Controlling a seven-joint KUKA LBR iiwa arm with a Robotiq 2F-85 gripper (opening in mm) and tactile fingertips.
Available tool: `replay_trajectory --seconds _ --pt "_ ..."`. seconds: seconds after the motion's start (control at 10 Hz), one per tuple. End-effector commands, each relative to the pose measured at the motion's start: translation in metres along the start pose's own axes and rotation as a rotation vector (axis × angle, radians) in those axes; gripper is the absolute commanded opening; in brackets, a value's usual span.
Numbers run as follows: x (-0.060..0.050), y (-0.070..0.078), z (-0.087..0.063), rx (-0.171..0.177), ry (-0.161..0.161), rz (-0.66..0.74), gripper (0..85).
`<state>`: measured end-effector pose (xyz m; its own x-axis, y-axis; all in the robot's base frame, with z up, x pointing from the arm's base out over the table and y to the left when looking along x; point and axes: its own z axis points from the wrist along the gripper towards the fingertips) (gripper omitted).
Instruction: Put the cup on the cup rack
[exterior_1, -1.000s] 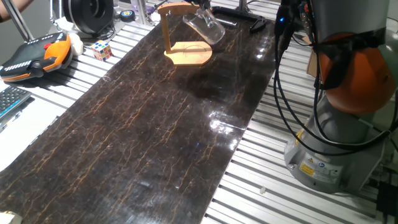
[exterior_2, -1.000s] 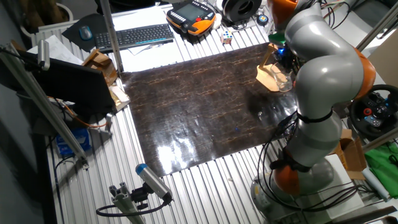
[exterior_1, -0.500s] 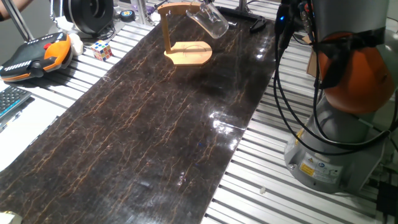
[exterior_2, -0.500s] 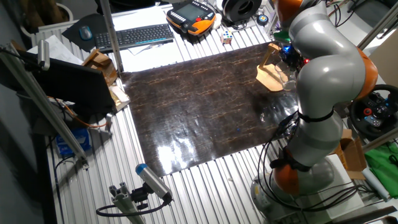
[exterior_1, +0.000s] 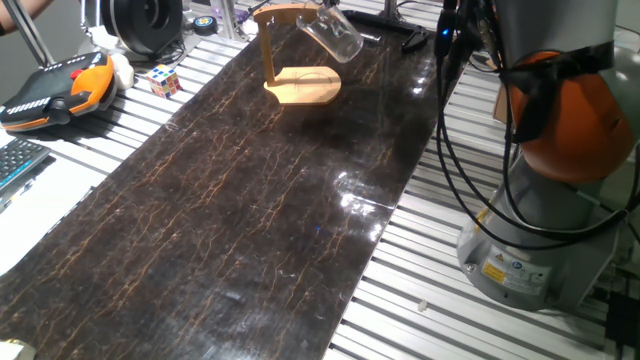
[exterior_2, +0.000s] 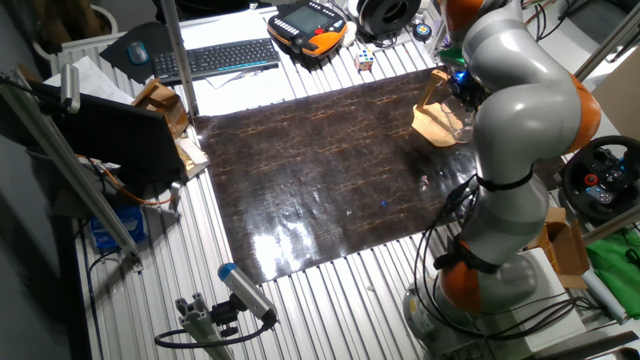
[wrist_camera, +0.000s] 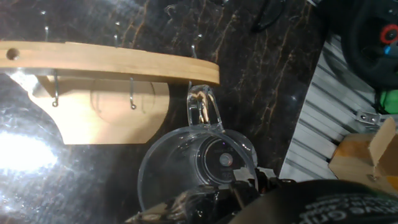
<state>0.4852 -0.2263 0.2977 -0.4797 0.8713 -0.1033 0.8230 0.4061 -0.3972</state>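
Next, I let go of the cup, now tilted beside the rack's top, with my gripper as it hangs from the hook at the end of the cup rack's curved wooden arm (exterior_1: 321, 40) (wrist_camera: 179, 155).
The cup (wrist_camera: 186, 165) is clear plastic and, in the hand view, has a handle (wrist_camera: 202, 109). My gripper (wrist_camera: 239, 186) is shut on its rim at the bottom of that view. The handle reaches up to the end of the cup rack's curved wooden arm (wrist_camera: 112, 59), next to small wire hooks; whether it hangs on one I cannot tell. The rack's base (wrist_camera: 115, 118) lies below. In one fixed view the cup (exterior_1: 335, 35) hangs tilted beside the rack's top (exterior_1: 285, 12), above its base (exterior_1: 302, 85). In the other fixed view the rack (exterior_2: 437, 118) is partly hidden by my arm.
An orange and black teach pendant (exterior_1: 60, 85) and a Rubik's cube (exterior_1: 165, 80) lie left of the dark mat. A keyboard (exterior_1: 20, 160) is at the left edge. Cables (exterior_1: 450, 90) hang beside my arm's base (exterior_1: 545, 200). A black tool (exterior_1: 415, 40) lies behind the rack.
Over the last second the cup rose and moved a little closer to the rack's top arm. In the last half second it barely moved.
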Motion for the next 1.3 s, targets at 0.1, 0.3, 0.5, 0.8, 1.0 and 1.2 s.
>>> replay_trajectory --seconds 0.1,0.3,0.5,0.8,1.0,1.2 --pt "-0.001 0.006 0.002 -0.002 0.000 0.000 2.0" --pt "0.000 0.013 0.005 -0.005 -0.003 -0.001 2.0" --pt "0.001 0.016 0.006 -0.005 -0.005 -0.006 2.0" --pt "0.005 0.023 0.006 0.005 -0.014 -0.001 2.7" --pt "0.004 0.028 0.008 0.012 -0.029 -0.007 7.3" --pt "0.004 0.034 0.009 0.015 -0.046 -0.007 13.7"
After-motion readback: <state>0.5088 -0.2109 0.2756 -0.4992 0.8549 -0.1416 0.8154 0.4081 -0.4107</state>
